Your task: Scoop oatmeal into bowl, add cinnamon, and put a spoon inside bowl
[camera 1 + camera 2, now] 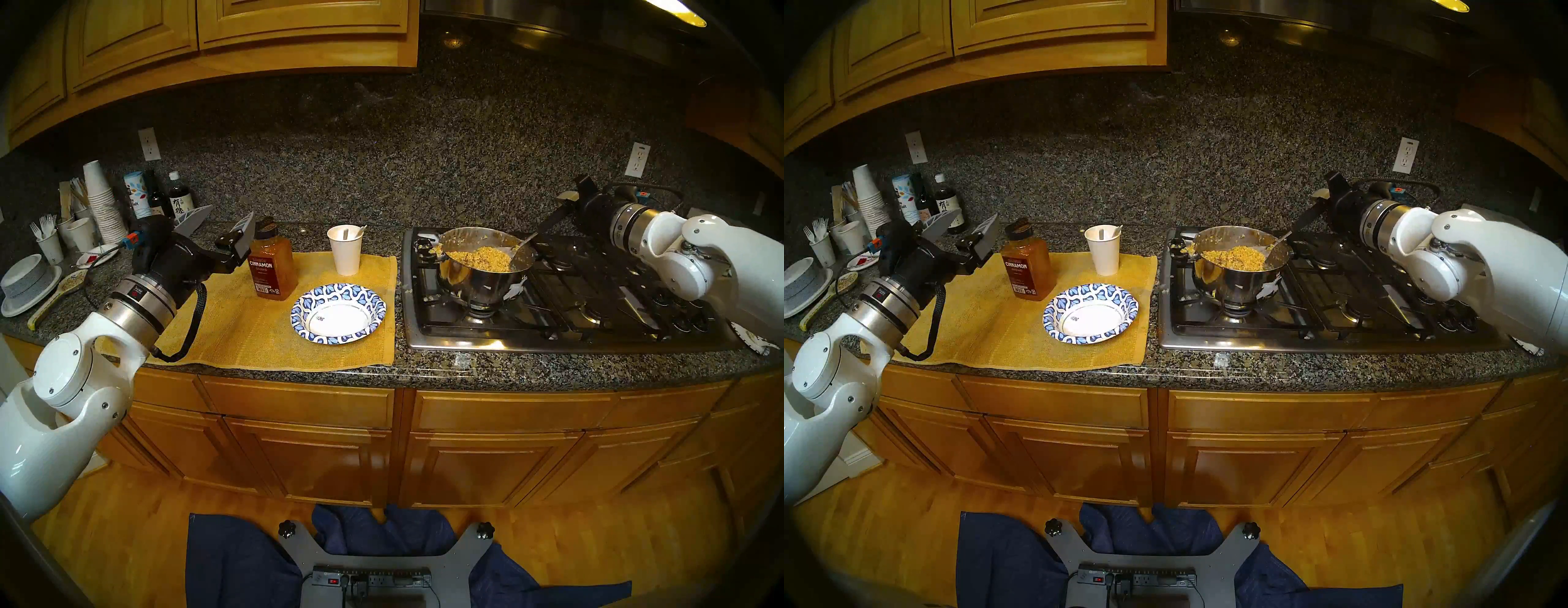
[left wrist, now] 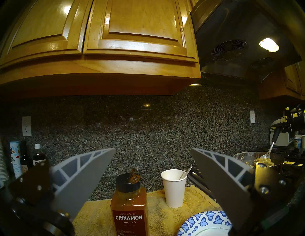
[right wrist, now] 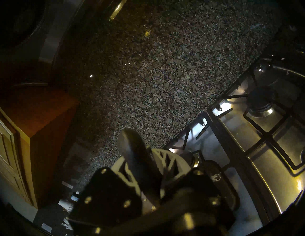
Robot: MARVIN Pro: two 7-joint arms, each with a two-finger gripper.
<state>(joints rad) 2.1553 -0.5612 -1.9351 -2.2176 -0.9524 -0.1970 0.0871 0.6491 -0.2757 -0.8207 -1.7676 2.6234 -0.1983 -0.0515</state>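
Note:
The serving spoon is held near the tip of its handle by my right gripper, so I should set the spoon down in the pot and grip the spoon's handle lower [image 1: 548, 222] before I scoop.
The oatmeal [image 1: 479, 257] fills a steel pot [image 1: 483, 284] on the stove's left burner. My right gripper [image 1: 572, 206] is shut on the black handle of a metal serving spoon [image 1: 525, 245] whose scoop end rests in the oatmeal; the right wrist view shows the handle [image 3: 137, 153] clamped between the fingers. The blue-and-white bowl [image 1: 338, 313] sits empty on a yellow towel. Behind it stands the cinnamon [image 1: 271, 265], its cap flap raised. My left gripper [image 1: 225, 225] hovers open just left of that bottle. A white plastic spoon [image 2: 186, 172] stands in a paper cup [image 1: 345, 250].
The gas stove [image 1: 594, 297] takes up the right of the counter. At the back left stand stacked paper cups [image 1: 102, 199], sauce bottles [image 1: 176, 199], cups of forks and grey bowls [image 1: 29, 282]. Upper cabinets [image 2: 115, 49] hang overhead.

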